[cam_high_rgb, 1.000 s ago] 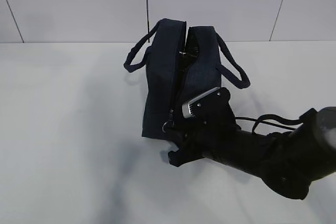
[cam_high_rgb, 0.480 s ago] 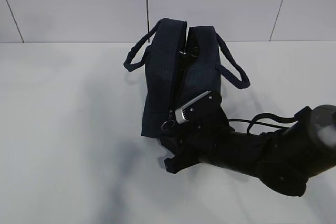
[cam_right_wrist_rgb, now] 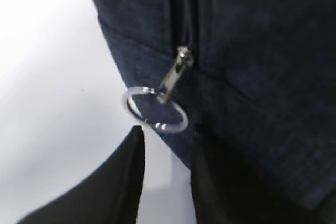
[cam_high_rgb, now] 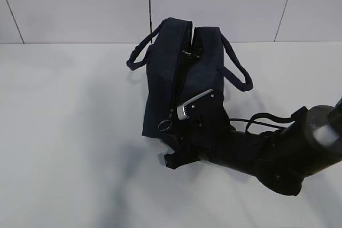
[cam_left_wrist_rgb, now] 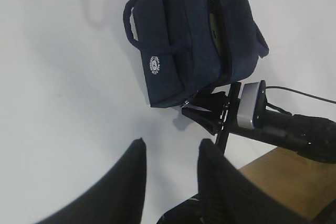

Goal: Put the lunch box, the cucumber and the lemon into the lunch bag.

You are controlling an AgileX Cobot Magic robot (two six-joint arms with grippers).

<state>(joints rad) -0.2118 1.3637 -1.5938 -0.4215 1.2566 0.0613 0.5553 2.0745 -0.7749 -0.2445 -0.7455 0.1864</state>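
The lunch bag's ring pull is wider than the gap of the right gripper's fingers, so the robot should open them wider and close around the metal ring (cam_high_rgb: 165, 125).
The navy lunch bag (cam_high_rgb: 176, 73) stands on the white table with its top zipper partly open; it also shows in the left wrist view (cam_left_wrist_rgb: 184, 45), white logo (cam_left_wrist_rgb: 154, 65) facing the camera. A pale greenish surface (cam_left_wrist_rgb: 215, 29) shows inside the opening. The lunch box, cucumber and lemon are otherwise hidden. My right gripper (cam_right_wrist_rgb: 165, 132) is open at the bag's near end, its fingertips just below the metal ring pull (cam_right_wrist_rgb: 155, 109), not closed on it. The ring also shows in the exterior view (cam_high_rgb: 164, 125). My left gripper (cam_left_wrist_rgb: 170, 148) is open and empty over bare table, well short of the bag.
The right arm (cam_high_rgb: 267, 153) lies across the table's front right with a loose black cable (cam_high_rgb: 262, 118). The bag's two loop handles (cam_high_rgb: 235, 70) stick out to the sides. A wooden surface (cam_left_wrist_rgb: 294, 177) lies beyond the table edge.
The right arm has moved left and closer to the bag's near end. The ring pull has shifted slightly left and up.
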